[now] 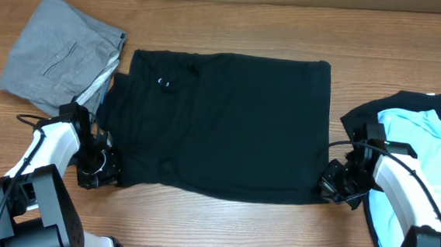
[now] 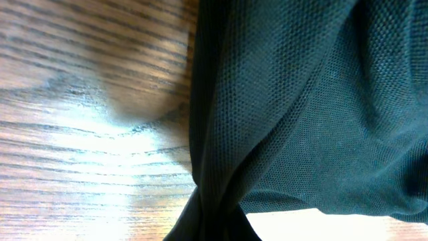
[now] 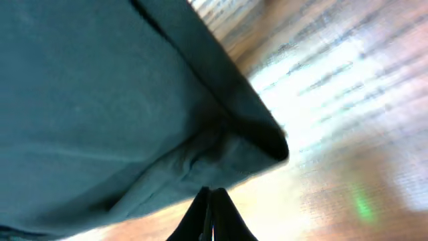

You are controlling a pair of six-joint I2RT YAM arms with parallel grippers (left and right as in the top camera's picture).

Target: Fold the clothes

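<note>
The hem of the black garment lies just beyond the right gripper's shut fingers, so the robot's right gripper will open and pinch the garment's near corner point(image 3: 267, 152) before it lifts the garment's fold.
A black mesh garment point(image 1: 228, 124) lies spread flat in the middle of the wooden table. My left gripper point(image 1: 99, 167) is at its near left corner. In the left wrist view the black fabric point(image 2: 301, 100) bunches into the shut jaws point(image 2: 214, 227). My right gripper point(image 1: 333, 187) is at the near right corner. In the right wrist view its fingers point(image 3: 210, 195) are pressed together on the hem of the fabric point(image 3: 100, 87), whose corner stands a little off the table.
Folded grey trousers point(image 1: 58, 54) lie at the back left, touching the black garment's left edge. A light blue shirt point(image 1: 421, 153) on a black one point(image 1: 369, 114) lies at the right, under my right arm. Bare wood point(image 1: 221, 225) runs along the front.
</note>
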